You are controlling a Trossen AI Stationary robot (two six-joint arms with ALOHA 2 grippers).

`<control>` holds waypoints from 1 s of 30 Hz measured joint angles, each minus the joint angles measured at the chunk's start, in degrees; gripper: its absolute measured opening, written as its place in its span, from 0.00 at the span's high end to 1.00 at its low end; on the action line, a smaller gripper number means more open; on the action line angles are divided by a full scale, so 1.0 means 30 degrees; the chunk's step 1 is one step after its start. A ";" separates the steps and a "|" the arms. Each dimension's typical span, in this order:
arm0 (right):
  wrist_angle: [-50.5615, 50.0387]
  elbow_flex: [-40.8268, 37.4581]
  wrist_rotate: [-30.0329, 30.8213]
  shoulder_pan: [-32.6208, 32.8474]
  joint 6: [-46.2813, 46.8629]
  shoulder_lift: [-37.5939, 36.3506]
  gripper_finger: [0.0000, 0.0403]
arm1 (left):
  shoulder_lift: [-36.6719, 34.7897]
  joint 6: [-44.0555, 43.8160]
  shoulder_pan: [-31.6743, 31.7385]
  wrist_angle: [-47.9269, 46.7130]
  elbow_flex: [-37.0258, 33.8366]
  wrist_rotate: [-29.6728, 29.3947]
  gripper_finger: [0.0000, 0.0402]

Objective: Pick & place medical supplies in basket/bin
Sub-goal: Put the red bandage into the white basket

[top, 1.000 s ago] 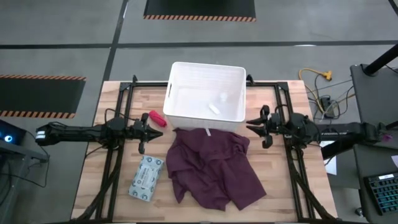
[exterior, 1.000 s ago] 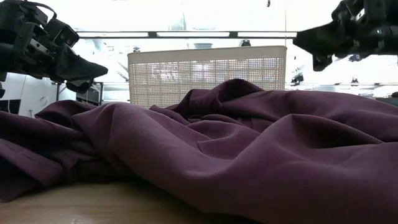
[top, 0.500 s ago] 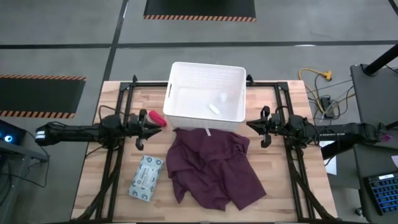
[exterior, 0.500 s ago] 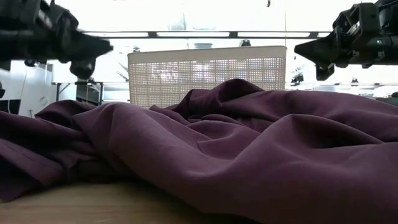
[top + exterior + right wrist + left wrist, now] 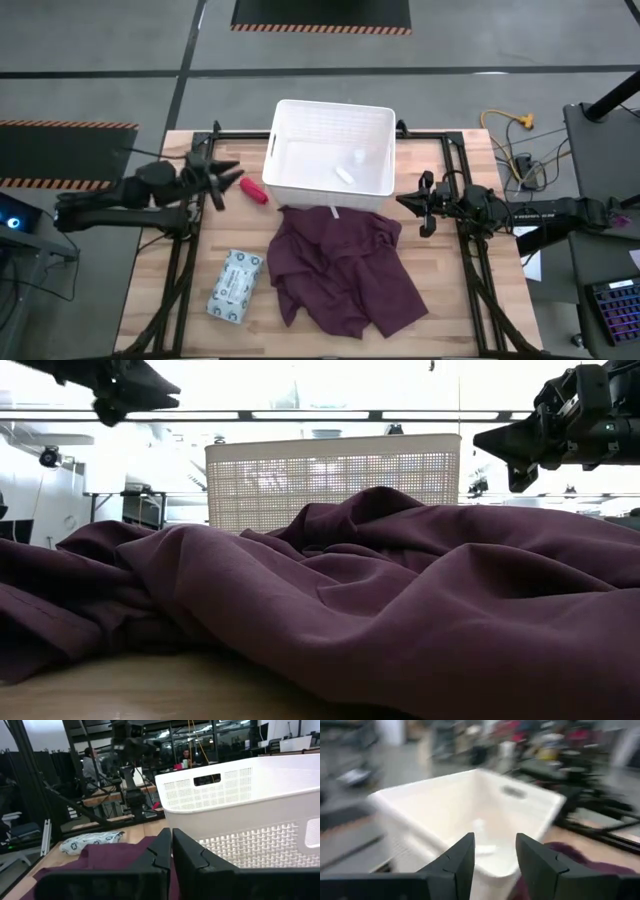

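Next, I close my left gripper on the middle of the red tube (image 5: 254, 191) beside the white slotted basket.
The white slotted basket (image 5: 332, 147) stands at the table's far middle, with a small white bottle (image 5: 357, 156) and a white stick (image 5: 344, 174) on its floor. The red tube (image 5: 253, 190) lies on the table by the basket's left wall. The patterned packet (image 5: 236, 285) lies flat near the left front. My left gripper (image 5: 228, 176) hovers open above the table, just left of the red tube and pointing at the basket (image 5: 470, 815). My right gripper (image 5: 413, 204) hangs shut, right of the basket (image 5: 250, 795), and touches nothing.
A large maroon cloth (image 5: 340, 265) lies crumpled over the table's middle and near side, reaching to the basket's near wall and filling the low view (image 5: 350, 610). Black frame rails (image 5: 185, 260) run along both sides of the table. People sit in the room beyond (image 5: 92, 767).
My left gripper has risen and swung toward the table's far left, away from the spot beside the red tube, and now points at the basket from higher up. The red tube has stayed where it was. My right gripper has dropped slightly.
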 joint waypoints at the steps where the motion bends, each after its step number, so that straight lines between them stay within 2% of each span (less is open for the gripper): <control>1: 0.0002 0.0006 0.0000 0.0000 0.0000 0.0000 0.98 | 0.0123 -0.0923 0.0000 -0.1264 0.0675 -0.0799 0.68; 4: 0.0000 0.0007 0.0000 0.0000 0.0000 0.0000 0.98 | 0.0739 -0.3611 0.0044 -0.4401 0.2418 -0.2126 0.67; 8: -0.0004 0.0007 0.0000 0.0000 0.0217 0.0000 0.98 | 0.1881 -0.7092 0.0341 -0.6632 0.3736 -0.2135 0.62; 12: -0.0018 0.0015 0.0000 0.0000 0.0821 0.0000 0.98 | 0.3044 -1.2421 0.0995 -0.7462 0.3959 -0.3679 0.52; 16: -0.0034 0.0015 0.0000 -0.0007 0.1454 0.0000 0.98 | 0.4185 -1.7570 0.1752 -0.9644 0.3788 -0.5391 0.46; 21: -0.0033 0.0015 -0.0003 -0.0004 0.1508 0.0000 0.98 | 0.5556 -2.3103 0.2222 -0.9524 0.2877 -0.5507 0.45; 27: -0.0033 0.0015 -0.0014 0.0000 0.1639 0.0000 0.98 | 0.7728 -2.5080 0.2237 -0.7459 0.1657 -0.5495 0.45; 30: -0.0033 0.0015 -0.0151 -0.0001 0.1647 0.0000 0.98 | 0.8704 -2.6561 0.2255 -0.7527 0.1245 -0.5525 0.45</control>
